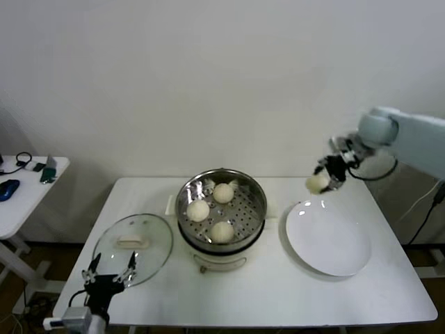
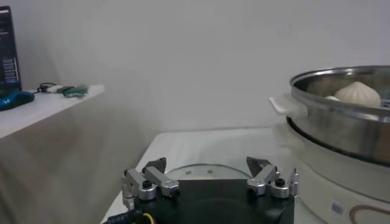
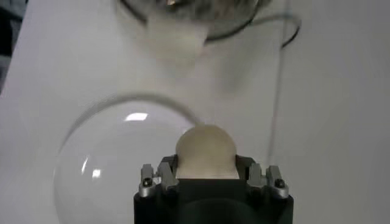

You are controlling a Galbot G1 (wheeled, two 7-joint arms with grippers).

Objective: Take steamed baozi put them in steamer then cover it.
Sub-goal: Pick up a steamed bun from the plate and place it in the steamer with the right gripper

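My right gripper will let go of the baozi on the bare part of the steamer tray (image 1: 240, 212) closest to the white plate.
Three cream-white baozi (image 1: 222, 231) lie on the perforated tray of the steel steamer (image 1: 254, 188) at the table's middle. My right gripper (image 1: 321, 182) is shut on another baozi (image 3: 205, 150), held in the air above the far edge of the white plate (image 1: 327, 240). The glass cover (image 1: 133, 241) with its cream handle lies flat on the table left of the steamer. At the table's near left corner my left gripper (image 1: 110, 271) stands open with nothing in it, just short of the cover (image 2: 201, 172). One baozi (image 2: 358, 94) shows over the steamer (image 2: 341, 115) rim in the left wrist view.
A side table (image 1: 28, 188) with a few small items stands to the left. A white wall rises behind the table. The plate (image 3: 122, 164) carries nothing.
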